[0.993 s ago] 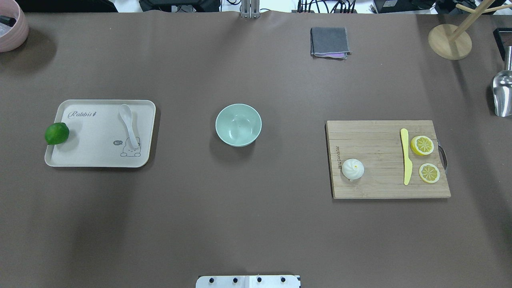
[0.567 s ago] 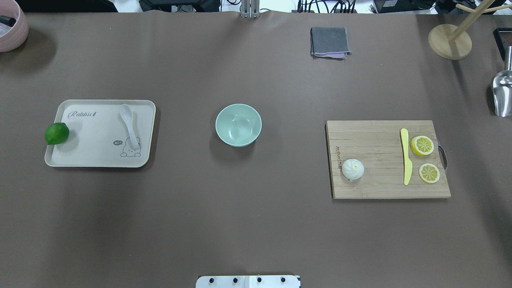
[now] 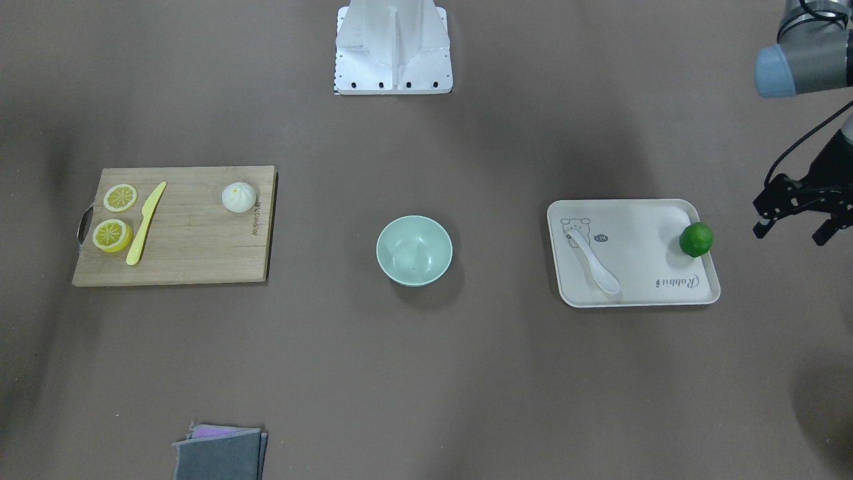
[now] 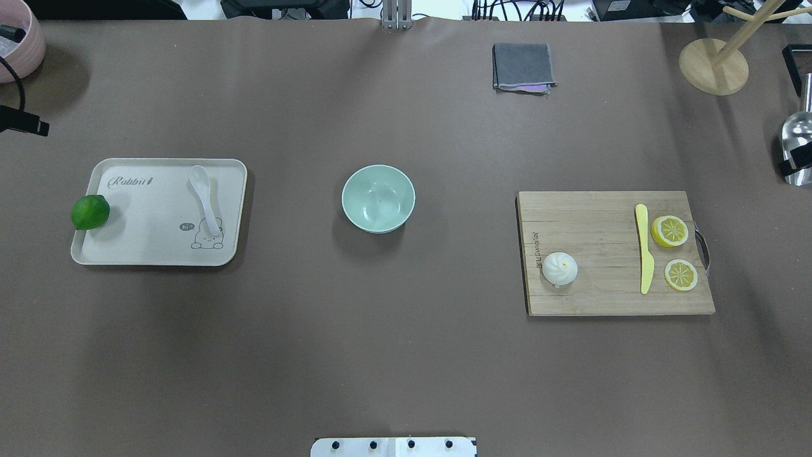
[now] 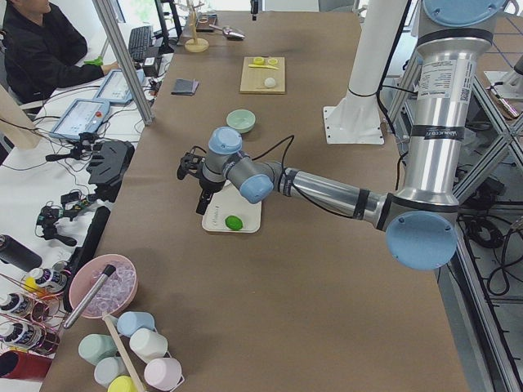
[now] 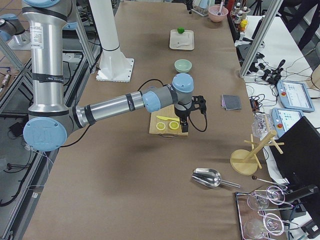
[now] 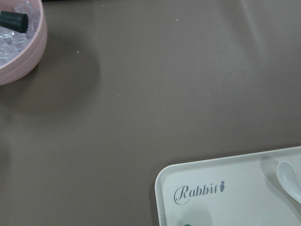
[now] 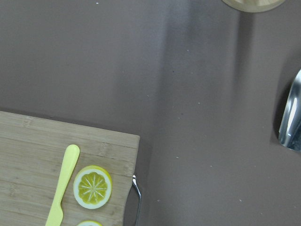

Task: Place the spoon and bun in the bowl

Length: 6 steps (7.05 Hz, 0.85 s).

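Observation:
The white spoon on the beige tray should be next for my left gripper, which will go there and close on the middle of the spoon's narrow handle (image 3: 583,247).
The white spoon (image 4: 204,197) lies on a beige tray (image 4: 152,247) at the left seen from the top, but at the right seen from the front (image 3: 595,263). The white bun (image 4: 559,268) sits on a wooden cutting board (image 4: 590,228) at the right. The mint-green bowl (image 4: 378,198) stands empty in the middle. My left gripper (image 3: 793,233) hangs open and empty beyond the tray's outer end, past the lime. My right gripper (image 6: 191,107) hovers over the board's outer end, near the lemon slices; only a sliver shows in the overhead view (image 4: 796,167), but it is open and empty.
A green lime (image 4: 90,211) sits on the tray's left edge. A yellow knife (image 4: 644,247) and two lemon slices (image 4: 670,230) lie on the board. A grey cloth (image 4: 523,66), pink bowl (image 4: 19,44), metal scoop (image 4: 796,143) and wooden stand (image 4: 713,65) line the far edge.
A piece of the left gripper has come into the overhead view at its left edge, and a piece of the right gripper at its right edge. The objects have not moved.

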### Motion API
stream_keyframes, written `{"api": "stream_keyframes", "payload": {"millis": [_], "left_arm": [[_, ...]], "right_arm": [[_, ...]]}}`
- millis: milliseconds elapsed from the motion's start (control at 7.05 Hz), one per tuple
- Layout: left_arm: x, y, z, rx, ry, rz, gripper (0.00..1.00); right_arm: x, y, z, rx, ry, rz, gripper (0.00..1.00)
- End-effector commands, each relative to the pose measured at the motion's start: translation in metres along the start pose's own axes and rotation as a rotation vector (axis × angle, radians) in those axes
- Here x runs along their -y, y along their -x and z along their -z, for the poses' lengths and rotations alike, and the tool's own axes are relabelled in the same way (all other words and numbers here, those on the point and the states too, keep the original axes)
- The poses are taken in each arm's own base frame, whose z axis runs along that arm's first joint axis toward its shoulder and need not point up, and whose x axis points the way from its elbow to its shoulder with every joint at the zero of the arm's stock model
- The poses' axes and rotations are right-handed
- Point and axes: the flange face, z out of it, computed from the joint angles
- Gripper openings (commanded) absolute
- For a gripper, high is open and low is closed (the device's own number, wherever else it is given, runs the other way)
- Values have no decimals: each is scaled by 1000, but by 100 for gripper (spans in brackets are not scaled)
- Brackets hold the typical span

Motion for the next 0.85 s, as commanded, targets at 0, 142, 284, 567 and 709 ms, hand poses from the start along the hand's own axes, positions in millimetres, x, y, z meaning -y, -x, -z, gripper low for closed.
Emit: {"api": "stream_keyframes", "payload": {"millis": [0, 142, 284, 567, 709], "left_arm": [[7, -21, -10, 1, -23, 78, 97], [14, -39, -31, -2, -6, 136, 97], [17, -47, -34, -12, -5, 149, 97], [10, -87, -34, -37, -20, 292, 98], [-2, -121, -47, -12, -51, 325, 98]], "right_arm": [[1, 26, -24, 6, -9, -16, 100], [2, 33, -28, 9, -4, -13, 100], [4, 42, -32, 12, 0, -8, 100], [19, 89, -48, -13, -26, -87, 100], [19, 113, -62, -6, -34, -67, 100]]}}
